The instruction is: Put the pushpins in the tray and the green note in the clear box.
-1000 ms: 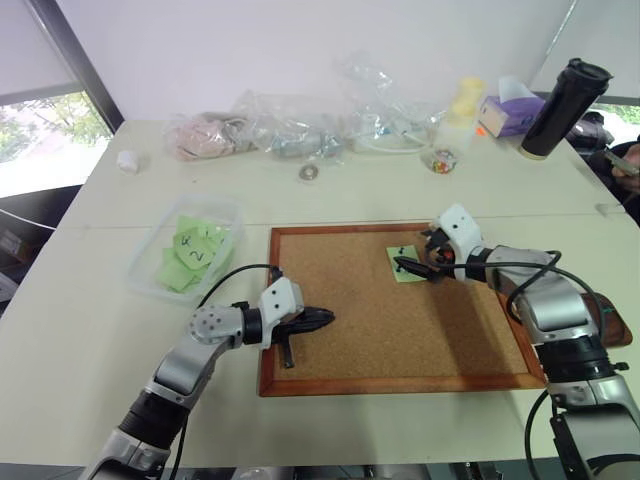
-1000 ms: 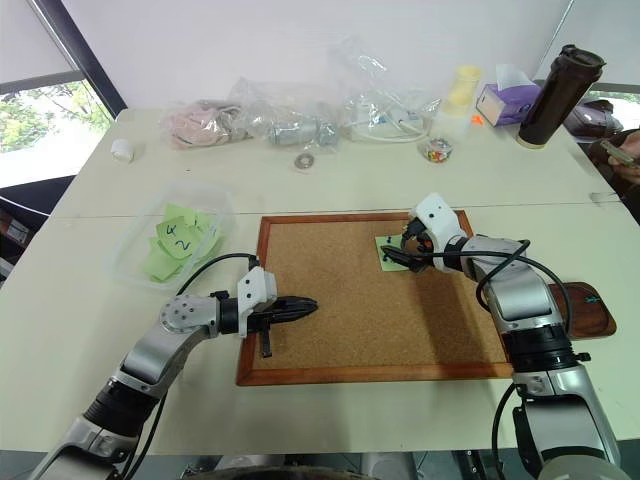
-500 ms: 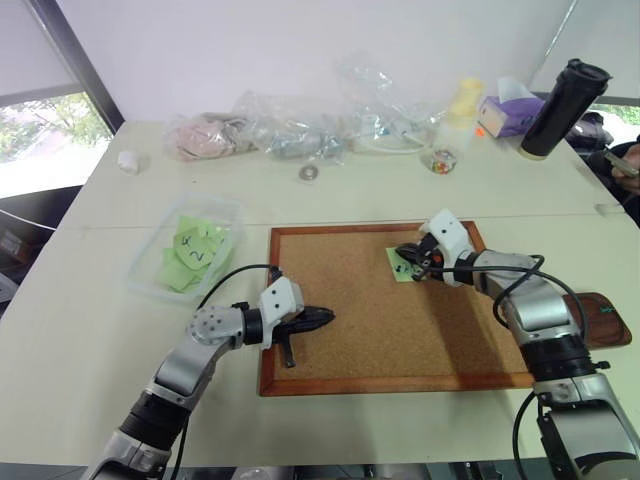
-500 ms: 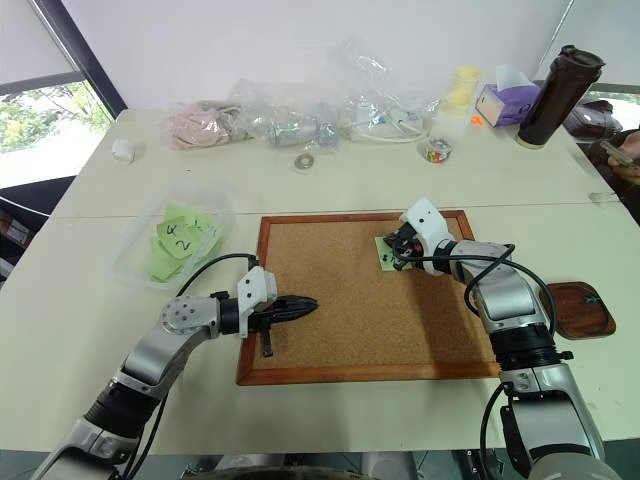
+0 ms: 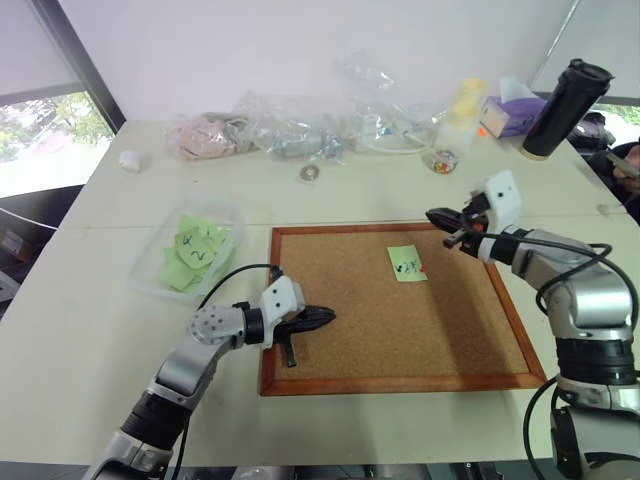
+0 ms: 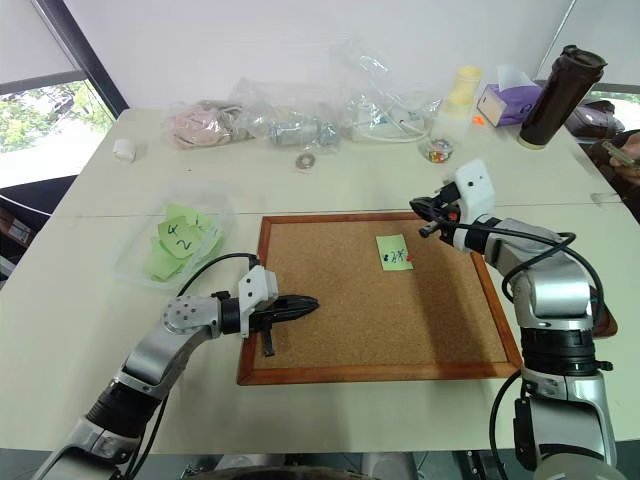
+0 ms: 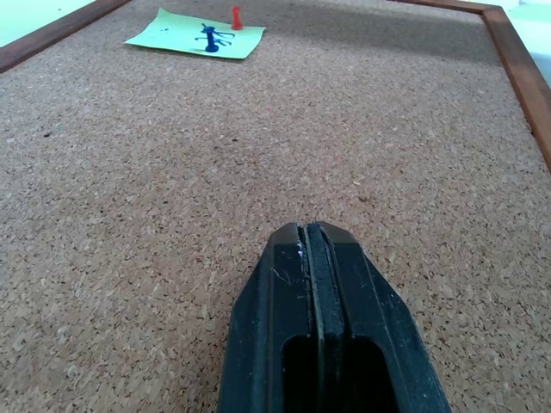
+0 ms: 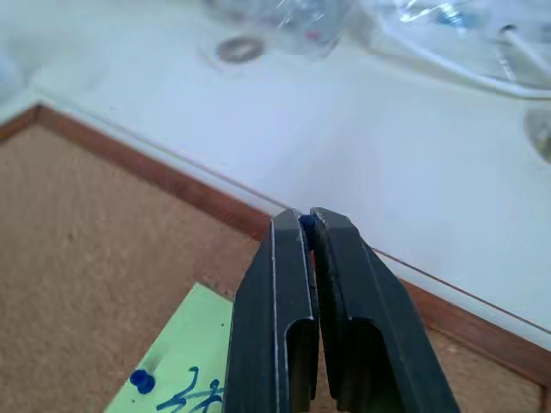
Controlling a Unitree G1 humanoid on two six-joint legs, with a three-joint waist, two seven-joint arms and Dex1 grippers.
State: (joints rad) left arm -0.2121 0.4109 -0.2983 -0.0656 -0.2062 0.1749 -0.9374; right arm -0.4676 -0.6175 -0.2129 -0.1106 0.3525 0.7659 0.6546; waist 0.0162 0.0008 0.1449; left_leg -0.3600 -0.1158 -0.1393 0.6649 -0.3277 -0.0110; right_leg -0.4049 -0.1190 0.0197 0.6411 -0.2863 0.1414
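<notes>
Next, my right gripper lets go of the blue pushpin in the tray (image 5: pixel 568 312), on the side closest to the corkboard.
The green note (image 5: pixel 405 263) lies flat on the corkboard (image 5: pixel 350 340) with a blue pushpin (image 7: pixel 211 47) in it and a red pushpin (image 7: pixel 236 17) at its edge. My right gripper (image 5: pixel 440 216) hovers above the board's far right corner, shut, with a small blue pushpin (image 8: pixel 305 223) pinched at its tips. At the board's near left edge my left gripper (image 5: pixel 325 318) is shut and holds nothing. The clear box (image 5: pixel 143 262), on the left, holds several green notes. A sliver of the tray (image 6: pixel 606 322) shows behind my right arm.
Crumpled plastic bags (image 5: pixel 290 125), a metal ring (image 5: pixel 308 173), a small jar of coloured pins (image 5: pixel 440 160), a tissue box (image 5: pixel 510 110) and a dark tumbler (image 5: pixel 563 105) line the far side of the table. A person's hand (image 5: pixel 625 160) is at the right edge.
My right gripper closed at the green note, then rose up and away to the right. The note stayed on the board. My left arm kept still.
</notes>
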